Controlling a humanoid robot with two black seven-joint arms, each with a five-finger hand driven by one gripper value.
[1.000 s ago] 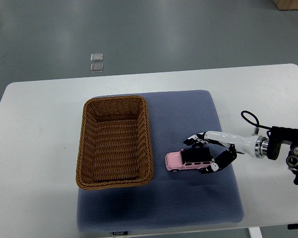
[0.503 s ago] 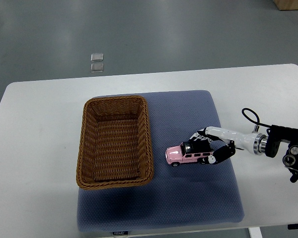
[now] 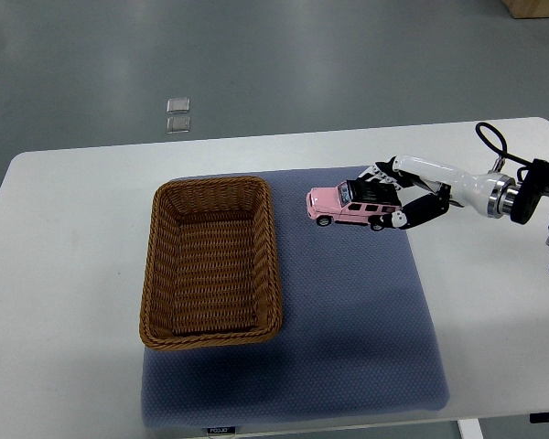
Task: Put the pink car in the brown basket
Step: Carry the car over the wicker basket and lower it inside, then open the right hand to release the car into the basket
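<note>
The pink car will go from my right gripper onto the far half of the brown basket's woven bottom (image 3: pixel 217 249). The car now hangs above the blue mat.
The pink car (image 3: pixel 346 205), a toy SUV with a black roof, hangs in the air above the blue mat (image 3: pixel 348 311), nose pointing left toward the basket. My right hand (image 3: pixel 390 196) is shut on its rear half, black fingertips gripping its two long sides. The arm reaches in from the right edge. The brown wicker basket (image 3: pixel 212 190) stands on the mat's left part, its inside bare, its right rim a short gap left of the car's nose. My left arm does not show.
The white table (image 3: pixel 64 274) carries the blue mat. Two small pale squares (image 3: pixel 177 114) lie on the grey floor beyond the table. A black cable loops off the right wrist (image 3: pixel 490 146).
The right hand has lifted the car off the mat and carried it up and away from the front edge, toward the far side of the mat.
</note>
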